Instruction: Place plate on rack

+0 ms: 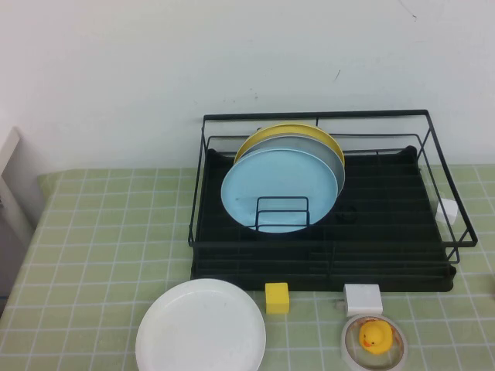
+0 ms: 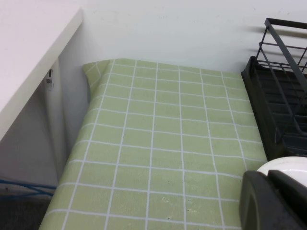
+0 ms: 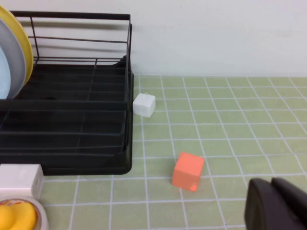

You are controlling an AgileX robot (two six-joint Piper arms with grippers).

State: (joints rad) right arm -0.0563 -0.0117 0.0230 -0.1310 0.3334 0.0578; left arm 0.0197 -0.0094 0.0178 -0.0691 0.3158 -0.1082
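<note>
My left gripper is to take hold of the white plate next, gripping it by its rim (image 1: 140,328) on the side that is toward the white shelf.
The white plate (image 1: 201,328) lies flat on the green checked cloth, in front of the rack's left corner. Its edge also shows in the left wrist view (image 2: 288,165). The black wire rack (image 1: 309,116) stands at the back middle and holds a light blue plate (image 1: 278,185), a grey plate (image 1: 334,158) and a yellow plate (image 1: 271,135) upright. My left gripper (image 2: 268,175) is shut and empty, well short of the white plate's rim. My right gripper (image 3: 271,182) is shut and empty, over the cloth to the right of the rack (image 3: 72,124). Neither arm shows in the high view.
A yellow cube (image 1: 277,297), a white box (image 1: 363,297) and a rubber duck in a round dish (image 1: 375,338) sit in front of the rack. A white cube (image 3: 144,104) lies by its right side and an orange cube (image 3: 188,171) nearby. A white shelf (image 2: 29,48) stands left of the table.
</note>
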